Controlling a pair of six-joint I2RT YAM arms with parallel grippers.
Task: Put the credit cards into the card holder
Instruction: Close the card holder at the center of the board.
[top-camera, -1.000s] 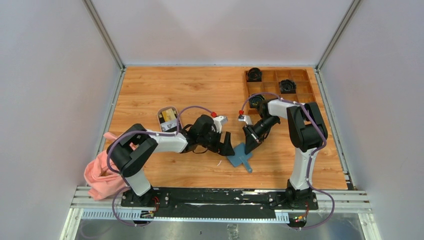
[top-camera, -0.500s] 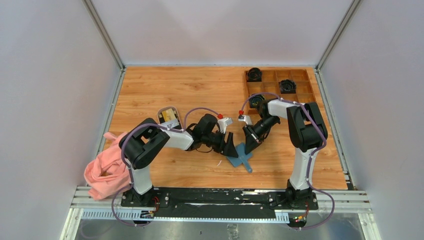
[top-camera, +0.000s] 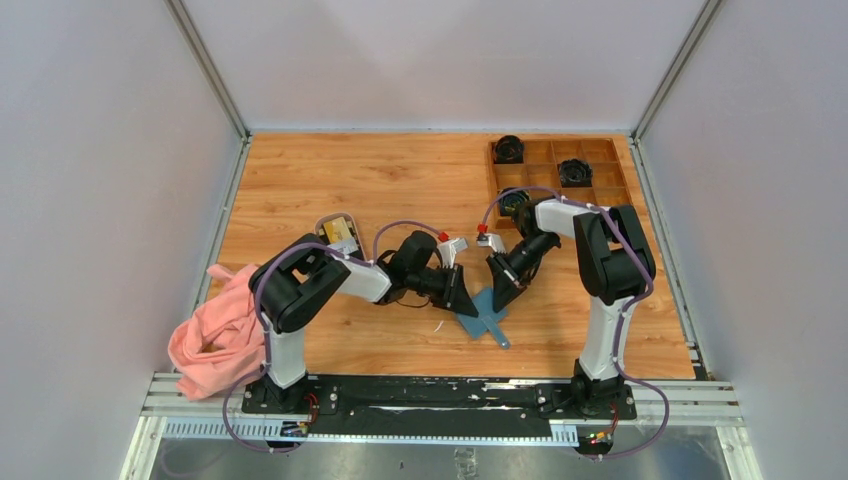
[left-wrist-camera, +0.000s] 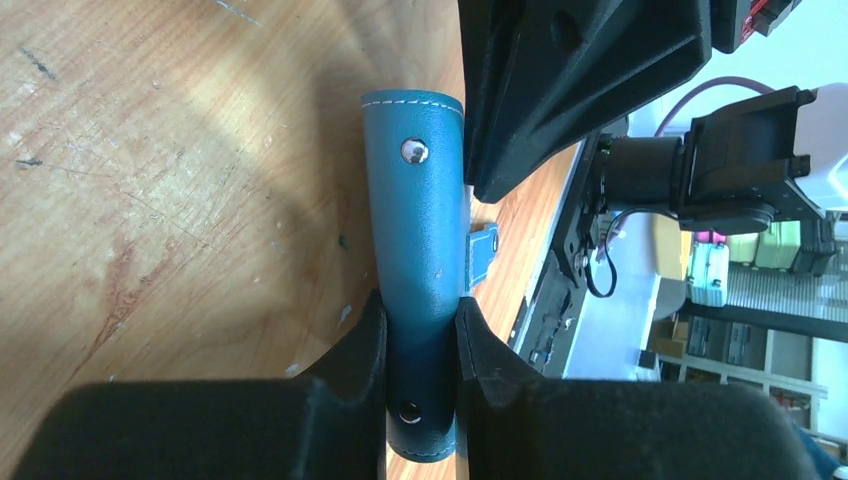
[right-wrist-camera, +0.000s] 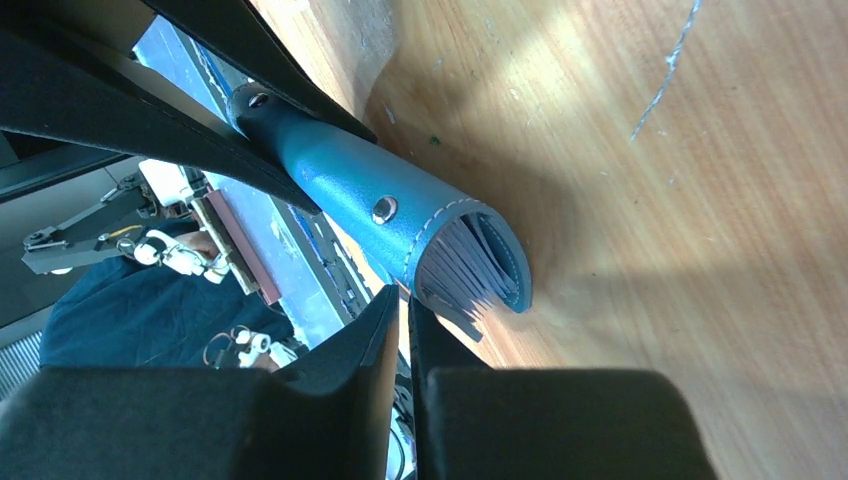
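Observation:
Next, I release the card holder from my left gripper on the bare wood (top-camera: 444, 297) beneath it, nearer the oval dish.
The card holder (top-camera: 487, 318) is a teal-blue wallet at the table's middle, held by the left gripper. In the left wrist view my left gripper (left-wrist-camera: 420, 305) is shut across the card holder (left-wrist-camera: 415, 220), near its snap stud. In the right wrist view my right gripper (right-wrist-camera: 403, 295) is nearly shut, and its tips pinch the stitched edge of the card holder (right-wrist-camera: 340, 170), whose grey inner pockets show at the end. From above, the left gripper (top-camera: 465, 297) and right gripper (top-camera: 498, 295) face each other. Yellowish credit cards (top-camera: 338, 232) lie in a small oval dish to the left.
A brown wooden compartment tray (top-camera: 604, 183) stands at the back right with black round parts (top-camera: 574, 172) in it. A pink cloth (top-camera: 210, 340) hangs over the table's left front edge. Grey walls close in both sides.
My left gripper has slid right to the card holder and closed on it. The right gripper has stayed in place on the holder's other edge.

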